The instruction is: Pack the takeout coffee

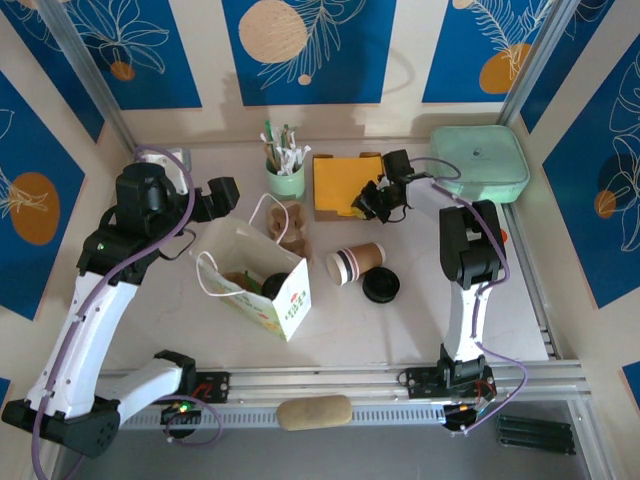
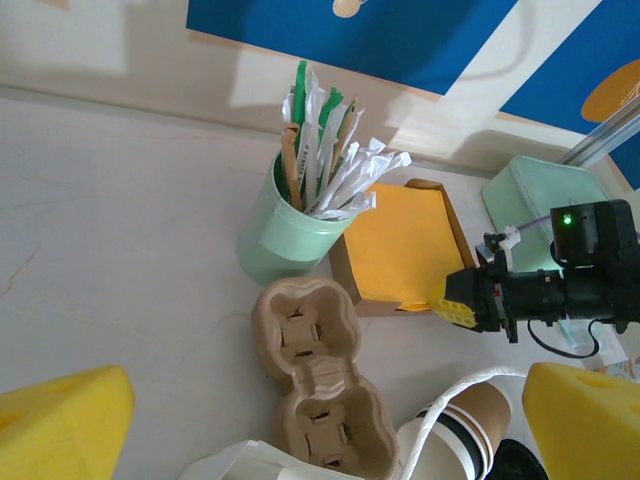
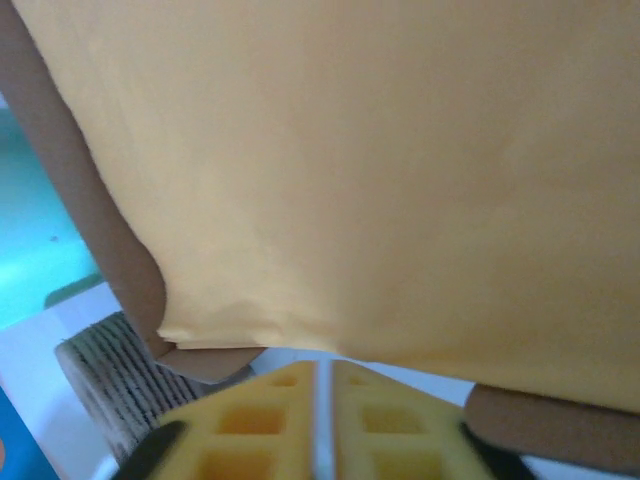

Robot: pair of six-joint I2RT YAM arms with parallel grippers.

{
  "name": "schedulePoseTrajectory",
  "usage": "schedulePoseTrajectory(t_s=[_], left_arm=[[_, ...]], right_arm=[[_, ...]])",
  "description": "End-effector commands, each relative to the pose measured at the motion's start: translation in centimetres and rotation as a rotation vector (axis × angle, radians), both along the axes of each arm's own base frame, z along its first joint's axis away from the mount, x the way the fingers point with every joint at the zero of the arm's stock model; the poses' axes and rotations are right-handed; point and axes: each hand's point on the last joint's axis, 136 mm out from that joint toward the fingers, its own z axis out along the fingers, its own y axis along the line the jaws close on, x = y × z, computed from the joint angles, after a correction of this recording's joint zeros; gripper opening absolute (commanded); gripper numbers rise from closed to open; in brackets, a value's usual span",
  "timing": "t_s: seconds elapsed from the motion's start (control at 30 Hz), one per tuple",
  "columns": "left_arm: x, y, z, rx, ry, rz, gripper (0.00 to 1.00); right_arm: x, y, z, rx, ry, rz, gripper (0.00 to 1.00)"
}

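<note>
Next, I open my right gripper's fingers, as they are shut just short of the orange napkins' near edge, then reach further in and pinch the napkin edge (image 3: 285, 338) before lifting.
The takeout coffee cup (image 1: 355, 263) lies on its side mid-table, kraft brown with white and dark bands, rim pointing left; its lower edge also shows in the left wrist view (image 2: 478, 420). Its black lid (image 1: 381, 285) rests flat just to the cup's front right. My right gripper (image 1: 364, 206) is shut, with only a thin slit between its yellow fingers (image 3: 323, 410). It hovers at the near edge of a stack of orange napkins (image 3: 350, 170). My left gripper (image 1: 222, 192) stands wide open above the pulp carrier (image 2: 315, 375), holding nothing.
A white paper bag (image 1: 262, 290) with rope handles stands open left of the cup. The brown carrier (image 1: 285, 228) lies behind it. A mint cup of utensils (image 1: 285, 172) and the napkin tray (image 1: 345, 185) sit at the back, a mint lidded box (image 1: 480, 160) at back right.
</note>
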Motion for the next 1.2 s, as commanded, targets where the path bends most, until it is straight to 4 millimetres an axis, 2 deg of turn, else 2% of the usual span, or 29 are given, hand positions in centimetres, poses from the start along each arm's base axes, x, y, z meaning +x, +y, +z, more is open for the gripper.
schedulePoseTrajectory(t_s=[0.0, 0.17, 0.33, 0.63, 0.8, 1.17], left_arm=[[0.2, 0.0, 0.6, -0.02, -0.015, -0.001, 0.99], [0.3, -0.1, 0.5, -0.017, -0.016, -0.002, 1.0], [0.4, -0.1, 0.3, -0.012, -0.012, -0.004, 1.0], [0.7, -0.2, 0.1, -0.009, -0.008, -0.007, 0.99], [0.8, -0.3, 0.0, -0.009, -0.004, -0.006, 0.99], [0.9, -0.4, 0.0, -0.013, -0.003, -0.007, 1.0]], right_arm=[[0.0, 0.4, 1.9, -0.006, -0.034, 0.007, 0.27], [-0.6, 1.0, 0.6, -0.015, -0.003, 0.0, 0.36], [-0.5, 0.8, -0.6, -0.024, 0.019, -0.012, 0.36], [0.5, 0.0, -1.6, -0.031, 0.039, -0.031, 0.35], [0.9, -0.2, -1.4, -0.022, 0.035, -0.036, 0.31], [1.4, -0.1, 0.1, -0.003, 0.005, -0.031, 0.28]])
